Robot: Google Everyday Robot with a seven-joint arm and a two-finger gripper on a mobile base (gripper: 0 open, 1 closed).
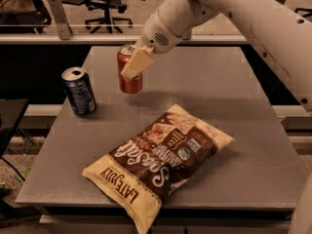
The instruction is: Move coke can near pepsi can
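Note:
I should set the red coke can down and let go of it on the grey table (114, 111), next to the dark blue pepsi can.
The red coke can (129, 80) is held upright just above the grey table (253, 130), left of centre. My gripper (134, 65) comes in from the upper right and is shut on the can's upper part; one cream finger (138, 62) lies across its front. The dark blue pepsi can (78, 90) stands upright on the table's left side, about a can's width left of the coke can.
A large brown and cream chip bag (156, 160) lies flat on the front middle of the table, below the coke can. My white arm (253, 23) spans the upper right. Office chairs (105, 6) and a rail stand behind the table.

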